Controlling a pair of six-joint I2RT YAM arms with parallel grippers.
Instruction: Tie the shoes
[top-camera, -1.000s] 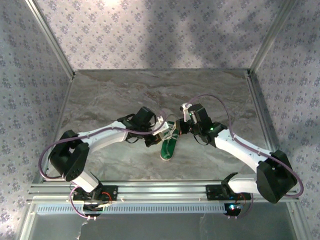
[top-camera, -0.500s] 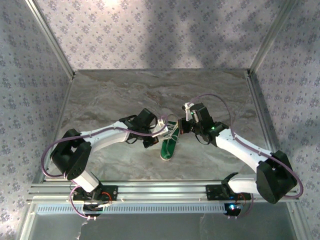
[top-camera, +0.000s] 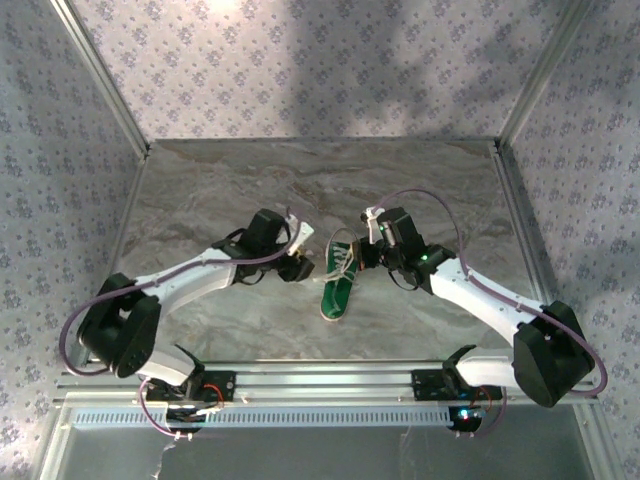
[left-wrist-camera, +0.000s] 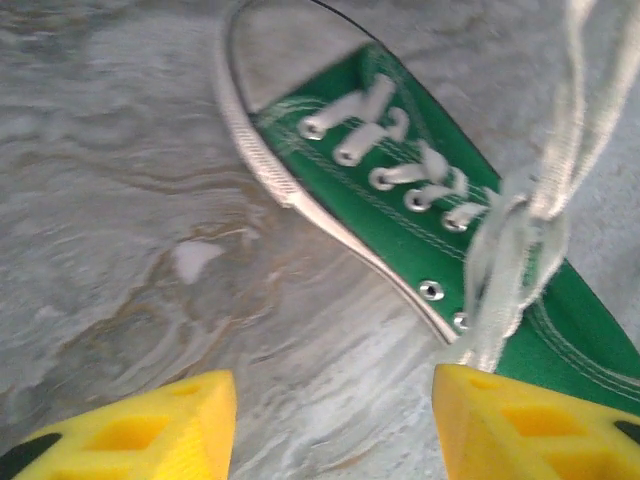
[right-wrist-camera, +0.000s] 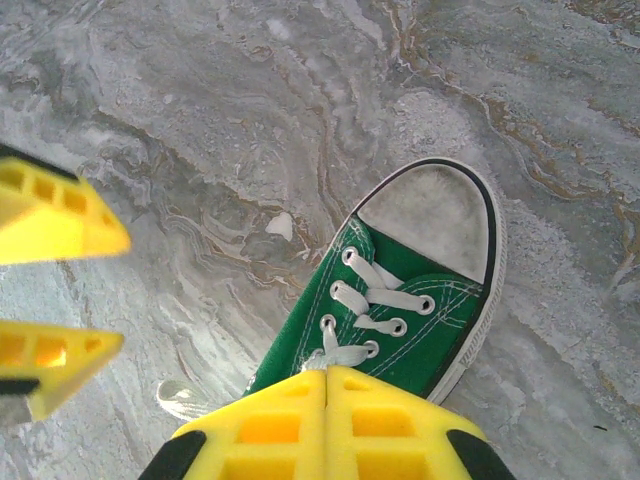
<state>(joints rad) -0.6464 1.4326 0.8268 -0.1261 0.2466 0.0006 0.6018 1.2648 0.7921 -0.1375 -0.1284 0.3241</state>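
Observation:
The loose lace loop hangs outside the left gripper's open fingers, so the robot's left gripper needs to pinch the lace loop's end (left-wrist-camera: 478, 350) and pull it away from the knot.
The green sneaker (top-camera: 337, 287) lies on the marble table, its white toe cap towards the back. In the right wrist view my right gripper (right-wrist-camera: 327, 385) is shut on a white lace right above the shoe (right-wrist-camera: 410, 320), near the lowest laced eyelets. From the left wrist view that lace (left-wrist-camera: 570, 130) rises from the knot area of the shoe (left-wrist-camera: 390, 215) up to the top right. My left gripper (left-wrist-camera: 335, 425) is open beside the shoe's left side, bare table between its yellow fingers (left-wrist-camera: 140, 430). In the top view it (top-camera: 302, 252) sits left of the shoe.
A loose lace loop (right-wrist-camera: 180, 398) lies on the table left of the shoe. The left gripper's yellow fingers (right-wrist-camera: 50, 215) show in the right wrist view, apart. Metal frame rails and patterned walls bound the marble table (top-camera: 220, 190).
The left arm has drawn back to the left, away from the shoe, and its gripper now stands apart from the laces. The right arm has hardly moved.

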